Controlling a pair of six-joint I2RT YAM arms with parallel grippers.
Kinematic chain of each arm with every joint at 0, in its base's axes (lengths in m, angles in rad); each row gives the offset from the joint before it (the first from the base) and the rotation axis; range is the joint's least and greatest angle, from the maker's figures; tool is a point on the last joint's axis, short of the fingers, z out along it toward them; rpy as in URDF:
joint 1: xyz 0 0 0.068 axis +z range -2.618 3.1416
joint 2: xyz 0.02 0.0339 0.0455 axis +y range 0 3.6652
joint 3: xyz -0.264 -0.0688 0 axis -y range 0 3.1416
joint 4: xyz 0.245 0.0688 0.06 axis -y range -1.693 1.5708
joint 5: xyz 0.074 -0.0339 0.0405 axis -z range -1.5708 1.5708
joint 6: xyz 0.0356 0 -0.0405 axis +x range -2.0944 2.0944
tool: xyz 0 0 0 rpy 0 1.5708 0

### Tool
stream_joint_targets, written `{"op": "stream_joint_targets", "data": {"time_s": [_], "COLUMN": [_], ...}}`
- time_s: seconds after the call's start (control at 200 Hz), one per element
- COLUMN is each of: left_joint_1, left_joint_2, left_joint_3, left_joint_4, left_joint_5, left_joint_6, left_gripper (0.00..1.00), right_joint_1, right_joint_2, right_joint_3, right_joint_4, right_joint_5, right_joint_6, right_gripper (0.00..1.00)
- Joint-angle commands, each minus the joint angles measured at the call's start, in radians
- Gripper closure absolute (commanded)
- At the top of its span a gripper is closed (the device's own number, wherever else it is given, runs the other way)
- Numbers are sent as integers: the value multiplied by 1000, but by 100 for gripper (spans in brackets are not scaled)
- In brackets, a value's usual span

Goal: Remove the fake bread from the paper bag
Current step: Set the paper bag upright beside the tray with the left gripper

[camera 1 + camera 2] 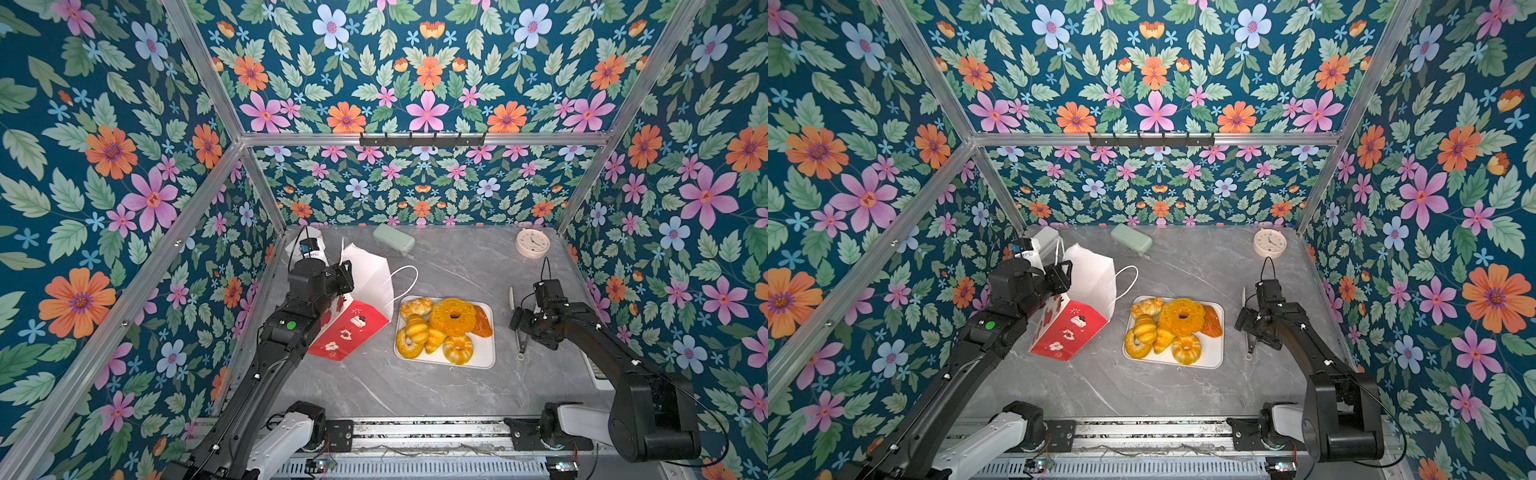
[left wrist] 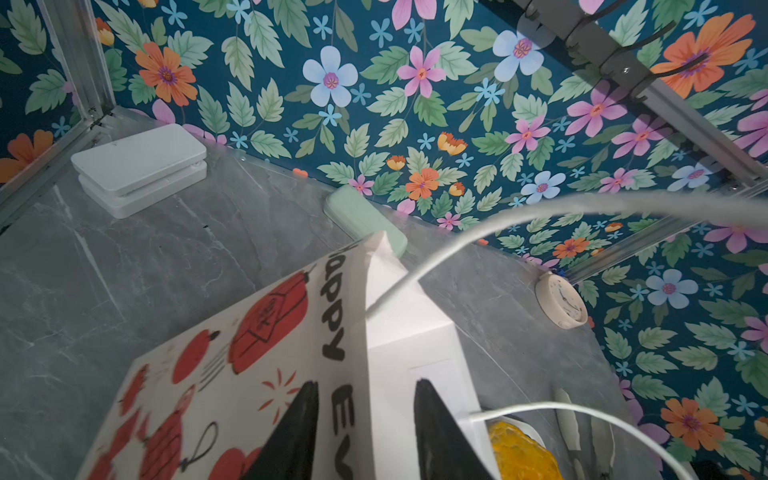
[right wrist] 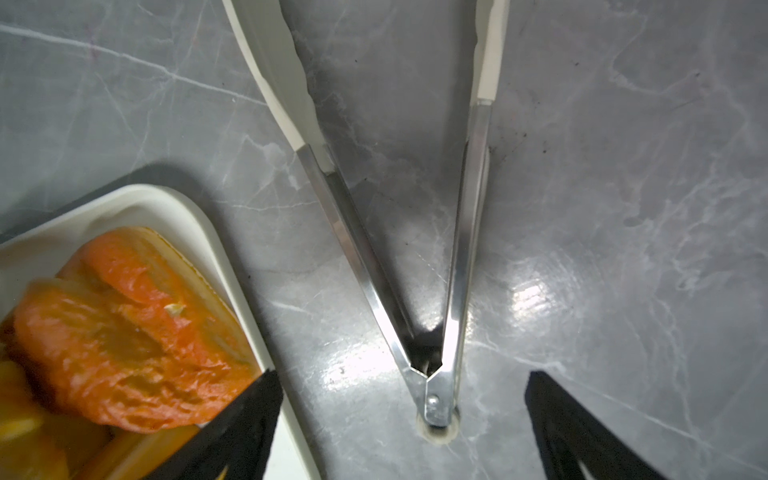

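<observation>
The paper bag is leaning crooked with its red side at a slant. My left gripper should pinch the bag's upper corner fold (image 2: 365, 376) and stand the bag upright before it backs off.
The paper bag (image 1: 365, 286) (image 1: 1090, 278) leans tilted at the left, its red base (image 1: 349, 332) low toward the front; its inside is hidden. My left gripper (image 1: 347, 270) (image 1: 1065, 270) (image 2: 365, 384) is open, its jaws apart astride the bag's (image 2: 249, 353) upper corner fold. The fake bread (image 1: 453, 316) (image 1: 1181, 316), several glossy pastries, fills a white tray (image 1: 486, 361) (image 1: 1216, 361) right of the bag. My right gripper (image 1: 517, 322) (image 1: 1241, 320) (image 3: 403, 374) hangs open and empty beside the tray (image 3: 174, 199), near an orange pastry (image 3: 124, 332).
Metal tongs (image 1: 521, 345) (image 3: 457, 249) lie on the table under the right gripper. A round clock (image 1: 532, 243) and a green case (image 1: 393, 238) sit by the back wall. A white box (image 2: 139, 166) lies in the back left corner. The bag's cord handle (image 1: 409, 274) loops toward the tray.
</observation>
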Motion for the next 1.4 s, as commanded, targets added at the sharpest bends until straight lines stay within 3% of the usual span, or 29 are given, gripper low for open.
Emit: {"op": "stream_joint_targets", "data": {"time_s": [0.0,0.1,0.23,0.38,0.575,0.84,1.19,1.395], "left_joint_1": [8,13,17,17,17,20,66,110], "left_joint_2": [-1,-5,-5,-4,-4,8,27,36], "left_joint_3": [7,-3,-3,3,-8,-77,-143,-132], "left_joint_4": [-10,-1,22,72,178,284,339,317], "left_joint_5": [-23,-17,17,73,167,206,220,266], "left_joint_6": [20,16,-2,-37,-138,-215,-222,-203], "left_gripper": [50,54,82,96,97,97,97,87], "right_joint_1": [1,0,0,0,1,0,1,1], "right_joint_2": [-6,-6,2,8,10,11,11,8], "right_joint_3": [-2,-2,1,5,5,6,6,4], "right_joint_4": [9,12,15,16,18,23,23,25], "right_joint_5": [-2,-7,-11,-14,-16,-20,-25,-28], "right_joint_6": [-3,-5,-5,-6,-6,-8,-11,-11], "right_gripper": [7,7,7,7,7,7,7,7]}}
